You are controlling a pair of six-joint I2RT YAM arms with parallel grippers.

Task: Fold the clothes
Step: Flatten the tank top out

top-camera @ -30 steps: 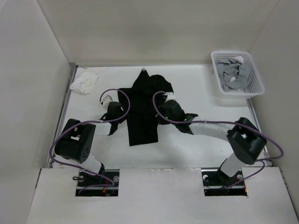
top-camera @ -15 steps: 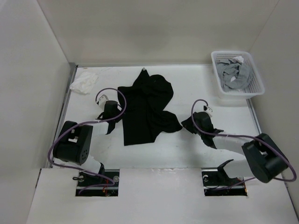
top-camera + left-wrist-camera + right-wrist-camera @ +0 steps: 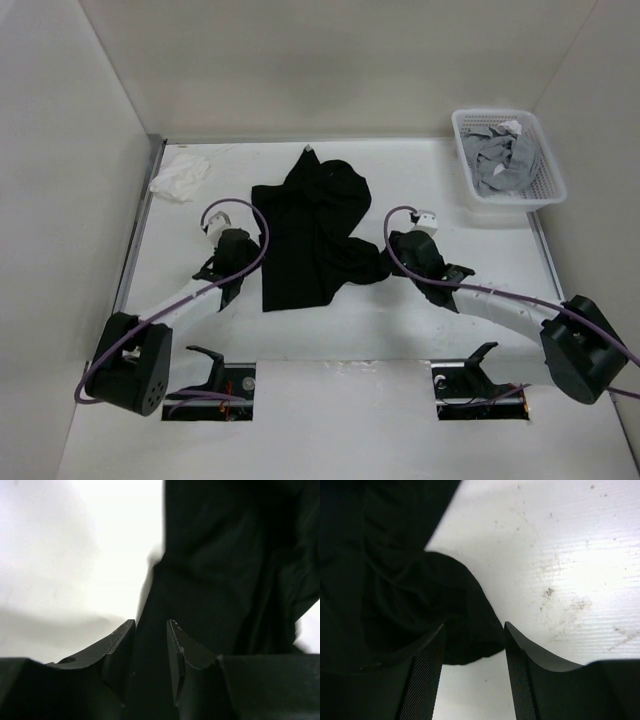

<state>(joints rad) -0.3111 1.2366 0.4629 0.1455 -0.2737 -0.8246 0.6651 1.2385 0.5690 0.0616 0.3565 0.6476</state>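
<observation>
The garment's bottom edge lies bunched, so my right gripper needs to take that edge's loose corner [image 3: 489,644] and my left gripper that edge's other corner to stretch it flat before folding.
The clothes [image 3: 310,228], one black short-sleeved garment, lie partly folded and rumpled in the middle of the white table [image 3: 450,190]. My left gripper [image 3: 236,268] sits low at the garment's left edge. In the left wrist view its jaws [image 3: 151,625] stand apart with black fabric [image 3: 225,570] lying loose between and ahead of them. My right gripper [image 3: 398,252] is at the garment's right lobe. Seen from the right wrist, it [image 3: 474,627] is open over bare table [image 3: 560,555], with the rounded edge of the black cloth [image 3: 395,580] just at the fingertips.
A white basket [image 3: 508,160] holding grey garments [image 3: 493,162] stands at the back right corner. A small white rumpled cloth [image 3: 180,178] lies at the back left. Walls close the table on three sides.
Both grippers have gone from shut to open. The right gripper dragged the garment's right side outward, then came back a little to the left. The garment now lies wider.
</observation>
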